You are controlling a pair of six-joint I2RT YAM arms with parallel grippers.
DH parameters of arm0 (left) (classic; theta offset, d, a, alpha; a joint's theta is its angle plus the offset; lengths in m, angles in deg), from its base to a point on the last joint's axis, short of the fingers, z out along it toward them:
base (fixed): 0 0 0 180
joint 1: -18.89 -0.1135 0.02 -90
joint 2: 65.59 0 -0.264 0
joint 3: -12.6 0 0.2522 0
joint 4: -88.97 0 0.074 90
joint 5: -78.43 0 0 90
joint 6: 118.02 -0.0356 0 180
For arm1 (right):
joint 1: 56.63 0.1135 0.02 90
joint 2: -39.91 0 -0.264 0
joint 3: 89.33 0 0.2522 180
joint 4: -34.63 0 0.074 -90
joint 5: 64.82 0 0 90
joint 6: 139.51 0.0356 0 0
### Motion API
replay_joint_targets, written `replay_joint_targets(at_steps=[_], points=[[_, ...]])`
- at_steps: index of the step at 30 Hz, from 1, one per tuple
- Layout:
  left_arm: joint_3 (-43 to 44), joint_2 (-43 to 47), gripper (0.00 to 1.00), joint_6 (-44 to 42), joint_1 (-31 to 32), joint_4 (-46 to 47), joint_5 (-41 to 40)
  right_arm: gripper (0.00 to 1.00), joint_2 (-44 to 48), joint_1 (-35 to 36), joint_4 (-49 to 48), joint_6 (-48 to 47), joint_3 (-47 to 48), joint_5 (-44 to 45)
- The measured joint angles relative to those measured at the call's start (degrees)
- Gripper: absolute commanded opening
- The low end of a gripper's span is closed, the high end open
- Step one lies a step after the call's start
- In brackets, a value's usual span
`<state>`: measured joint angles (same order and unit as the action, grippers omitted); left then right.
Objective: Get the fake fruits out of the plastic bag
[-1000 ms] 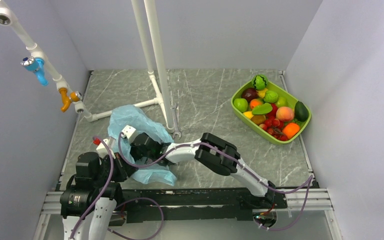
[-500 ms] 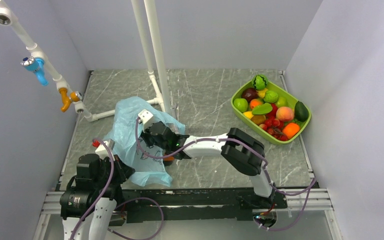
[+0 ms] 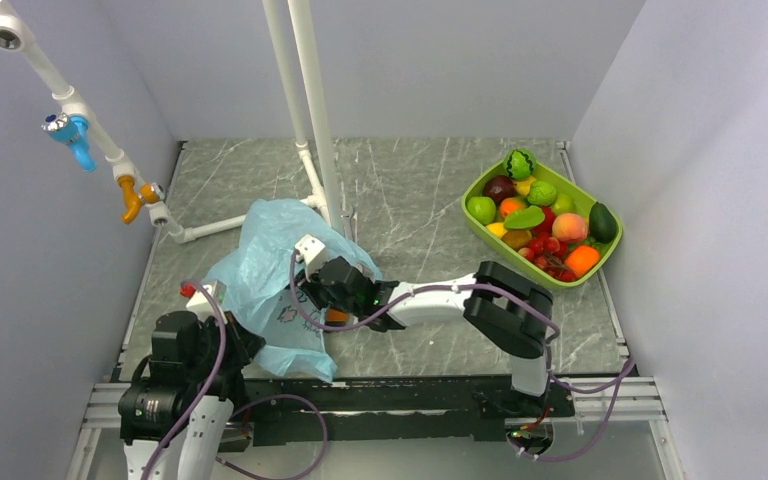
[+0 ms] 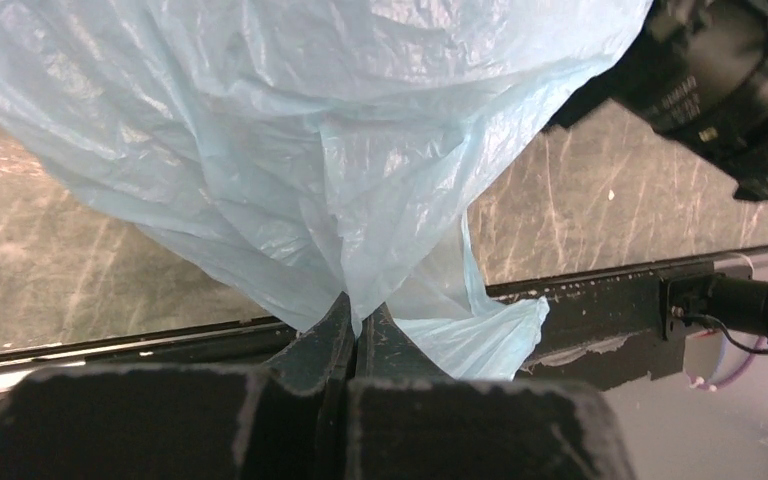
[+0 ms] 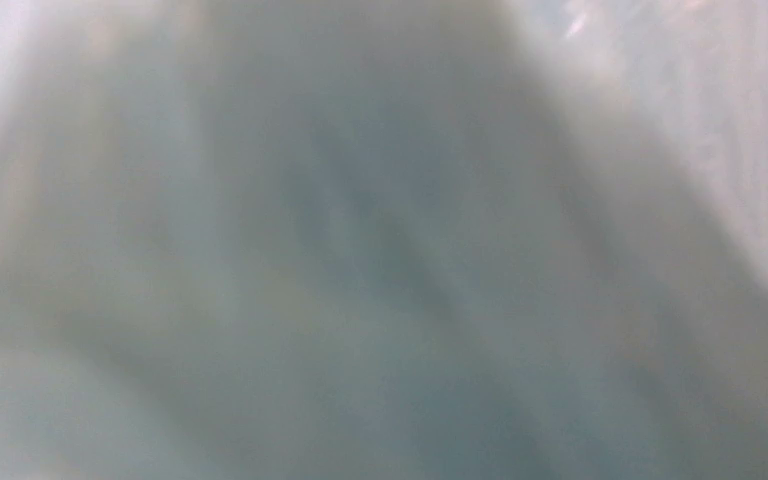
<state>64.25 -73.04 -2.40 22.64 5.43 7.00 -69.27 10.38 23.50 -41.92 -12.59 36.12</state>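
Next, I release the fake fruit from my right gripper in the lime-green tray [image 3: 495,193] between the green apple and dark red fruit.
The light-blue plastic bag [image 3: 265,255] lies crumpled at the near left of the table. My left gripper [image 4: 356,318] is shut on a pinch of its film [image 4: 340,150] close to the table's front edge. My right gripper [image 3: 328,300] is tucked under the bag's right side, its fingers hidden by the film. The right wrist view is only a blurred grey-blue. A small orange piece [image 3: 337,316] shows just below that gripper; I cannot tell whether it is held. Several fake fruits [image 3: 540,215], among them a striped melon [image 3: 519,163], lie in the lime-green tray [image 3: 501,251].
A white pipe stand [image 3: 310,100] rises just behind the bag, its foot pipes running along the table. Another pipe with blue and orange taps [image 3: 80,140] slants down the left wall. The black front rail [image 4: 600,300] runs under the bag's lower corner.
The right arm has swung rightward and its gripper has drawn back toward the bag's right side. The bag has puffed up and spread toward the pipe stand. An orange piece has come into sight.
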Motion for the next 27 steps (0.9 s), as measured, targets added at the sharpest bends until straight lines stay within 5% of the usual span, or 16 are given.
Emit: replay_joint_targets(at_steps=[10, 19, 27], points=[[9.33, 4.2, 0.0, 1.03, 0.04, 3.23, -9.84, 0.0, 13.81, 1.36, 4.02, 3.69, -5.49, -5.55], [17.49, -3.19, 0.0, -0.66, 0.24, 7.45, -15.3, 0.0, 20.94, 1.46, 6.29, 6.58, -5.53, -11.91], [13.31, -5.51, 0.0, -0.39, 0.35, 12.44, -15.5, 0.0, 33.33, 1.46, 9.99, 6.43, -7.1, -7.82]])
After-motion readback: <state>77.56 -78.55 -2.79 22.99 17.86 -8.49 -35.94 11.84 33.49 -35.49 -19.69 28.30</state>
